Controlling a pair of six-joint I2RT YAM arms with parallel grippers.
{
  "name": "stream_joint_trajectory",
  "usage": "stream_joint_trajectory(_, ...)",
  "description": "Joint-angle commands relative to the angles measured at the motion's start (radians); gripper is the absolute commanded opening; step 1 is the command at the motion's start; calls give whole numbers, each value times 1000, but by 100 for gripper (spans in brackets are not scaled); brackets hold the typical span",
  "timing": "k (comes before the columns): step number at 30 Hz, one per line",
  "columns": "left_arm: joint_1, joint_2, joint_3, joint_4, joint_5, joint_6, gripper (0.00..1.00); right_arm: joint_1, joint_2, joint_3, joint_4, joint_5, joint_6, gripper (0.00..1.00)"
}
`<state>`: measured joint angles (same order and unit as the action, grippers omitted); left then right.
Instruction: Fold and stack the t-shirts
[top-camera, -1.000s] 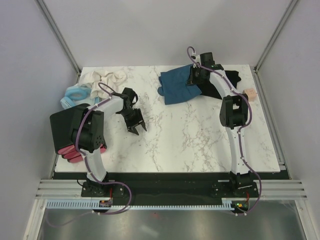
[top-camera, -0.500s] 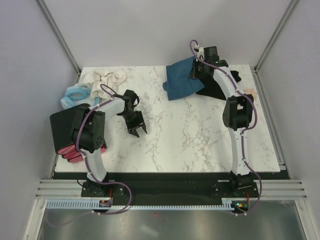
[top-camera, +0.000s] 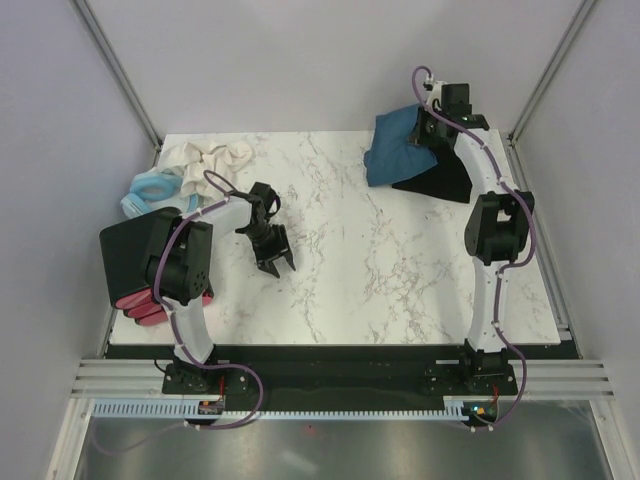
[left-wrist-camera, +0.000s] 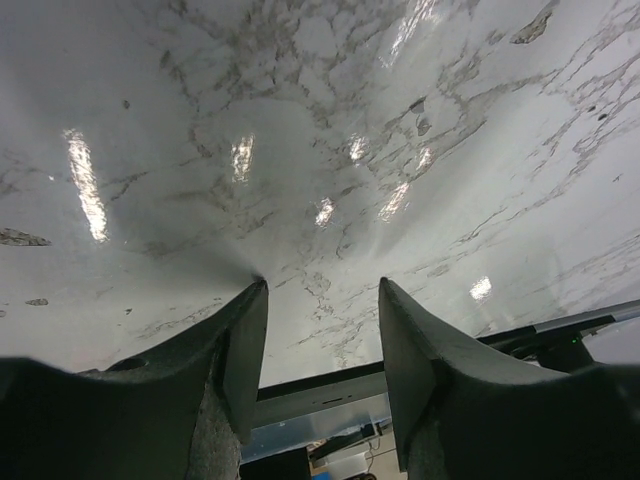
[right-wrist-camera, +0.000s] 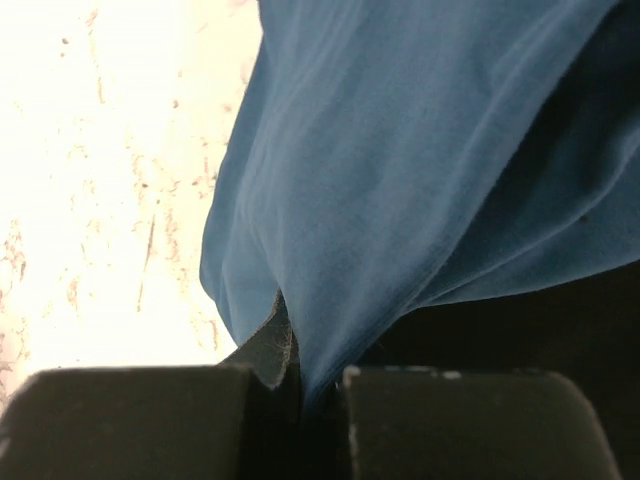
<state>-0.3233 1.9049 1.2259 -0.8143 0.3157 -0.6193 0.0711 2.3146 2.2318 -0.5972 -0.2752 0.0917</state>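
Note:
The robot's right gripper will release the teal-blue t-shirt on top of the black t-shirt (top-camera: 440, 158), so that it is stacked there.
The teal-blue t-shirt (top-camera: 398, 146) hangs lifted at the back right, pinched in my right gripper (top-camera: 428, 130). In the right wrist view the blue cloth (right-wrist-camera: 420, 170) fills only part of the frame, with bare marble at the left, and runs down between the shut jaws. The black t-shirt (top-camera: 440, 177) lies under and beside it on the table, and shows dark at the lower right of the right wrist view (right-wrist-camera: 520, 320). My left gripper (top-camera: 274, 260) is open and empty, low over bare marble at the left. Its fingers (left-wrist-camera: 245, 350) show nothing between them.
A cream cloth (top-camera: 205, 157) and a pale blue ring-shaped item (top-camera: 150, 189) lie at the back left. A black box (top-camera: 125, 255) over red items (top-camera: 135, 308) sits at the left edge. The marble table (top-camera: 380, 270) ends at frame posts.
My right gripper has carried the teal-blue shirt up and to the right, over the black shirt. A small pink thing at the right is now hidden. The left gripper has barely shifted.

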Motion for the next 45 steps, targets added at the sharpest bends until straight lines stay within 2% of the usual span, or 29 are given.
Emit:
stream_joint_trajectory(1,-11,11,-2,15,-1,35,55,-54,-104,-24,73,4,-7,0)
stream_joint_trajectory(9,-22,37,17,14,6,36,55,-122,-153,-69,85,-13,0,0)
stream_joint_trajectory(15,-29,55,33,14,11,39,54,-169,-161,-98,88,-88,34,0)
stream_joint_trajectory(26,-42,72,53,12,25,39,54,-228,-72,-132,62,-75,42,1)
stream_joint_trajectory(27,-40,74,55,14,26,39,53,-228,-64,-130,60,-65,39,13)
stream_joint_trajectory(29,-42,74,60,9,29,41,53,-232,-37,-124,60,-58,42,18)
stream_joint_trajectory(30,-42,71,63,7,29,43,53,-234,-14,-117,54,-21,49,27)
stream_joint_trajectory(32,-40,69,69,1,29,47,53,-237,8,-95,27,13,66,29)
stream_joint_trajectory(33,-42,69,72,-2,29,47,53,-237,38,-74,-4,36,71,51)
stream_joint_trajectory(34,-40,66,72,-8,28,50,53,-237,57,-22,-34,42,75,55)
stream_joint_trajectory(35,-40,66,73,-9,26,50,53,-240,72,-5,-86,42,71,55)
stream_joint_trajectory(39,-42,68,80,-14,29,52,53,-244,66,-11,-121,111,69,50)
stream_joint_trajectory(45,-42,72,87,-17,31,61,52,-257,-32,-38,-128,229,62,52)
